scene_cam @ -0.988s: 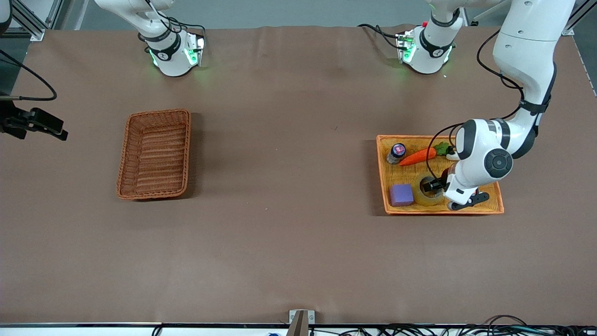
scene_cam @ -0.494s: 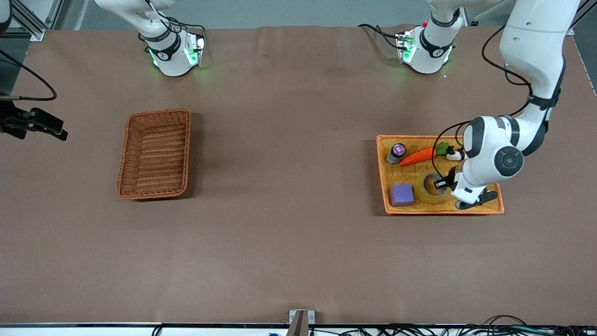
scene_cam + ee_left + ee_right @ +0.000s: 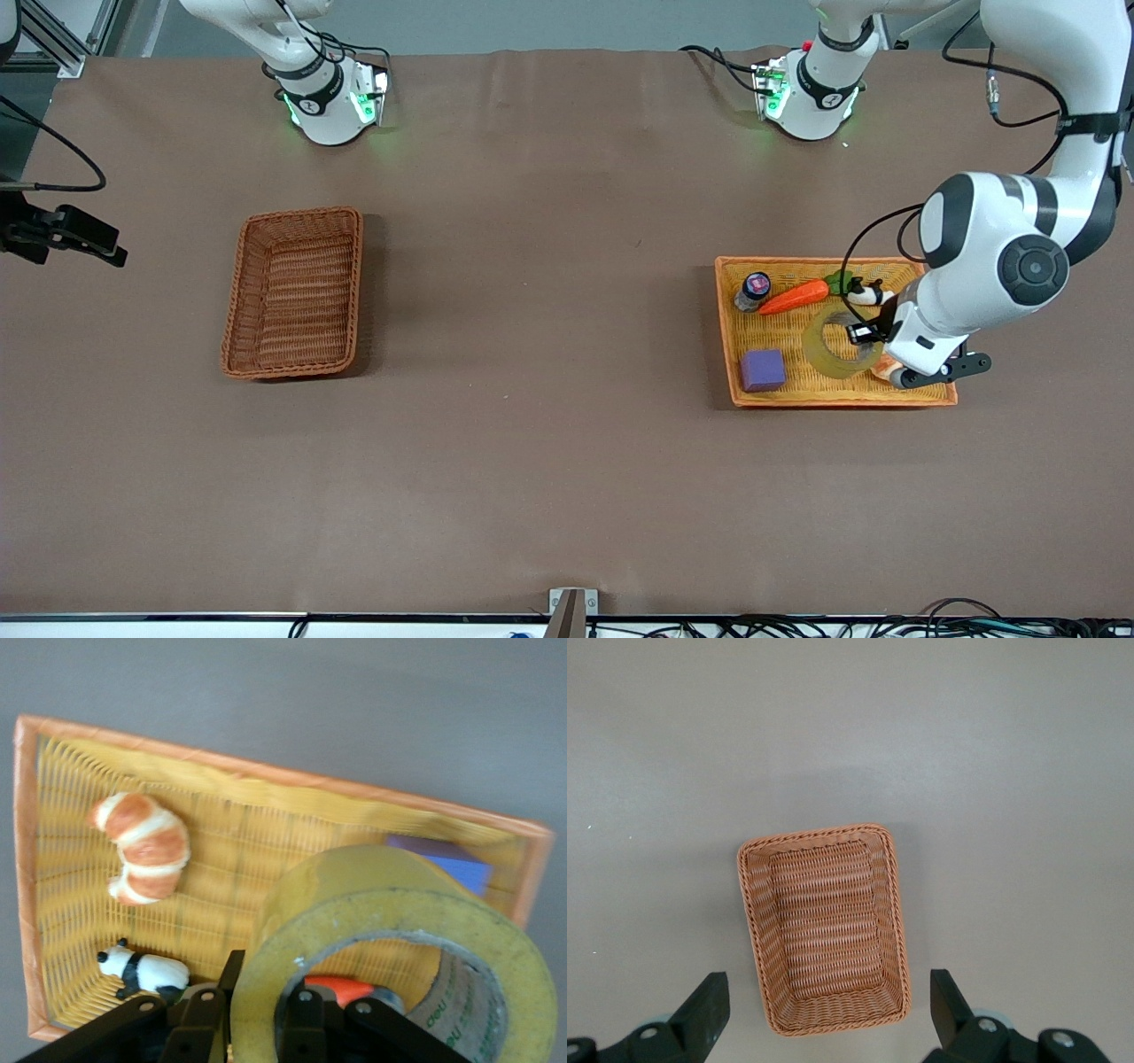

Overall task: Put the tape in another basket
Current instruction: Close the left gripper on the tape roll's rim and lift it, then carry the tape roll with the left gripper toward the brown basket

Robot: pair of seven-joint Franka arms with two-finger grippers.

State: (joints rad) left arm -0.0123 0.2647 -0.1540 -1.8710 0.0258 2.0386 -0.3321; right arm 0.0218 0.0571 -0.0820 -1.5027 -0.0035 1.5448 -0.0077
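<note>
My left gripper needs to let go of the tape on the bare table [image 3: 505, 302] between the reddish-brown basket and the light-orange tray.
The tape [image 3: 837, 341], a yellowish ring with a grey core, hangs tilted a little above the light-orange tray [image 3: 833, 401]. My left gripper [image 3: 864, 335] is shut on the tape's wall, one finger inside the ring and one outside; the left wrist view shows the tape [image 3: 399, 939] on the left gripper [image 3: 266, 992]. The dark reddish-brown basket [image 3: 237, 292] stands empty toward the right arm's end of the table. My right gripper [image 3: 826, 1005] is open, high over the basket [image 3: 824, 835], and shows at the left edge of the front view.
In the tray lie a carrot [image 3: 795, 297], a small bottle [image 3: 753, 291], a purple block [image 3: 763, 369], a panda toy [image 3: 146, 970] and a croissant [image 3: 146, 846]. My black right gripper, with a cable, is held high above the table at the right arm's end.
My left gripper has risen with the tape and shifted toward the left arm's end of the table. The tape has come up off the tray floor. The right arm has not moved.
</note>
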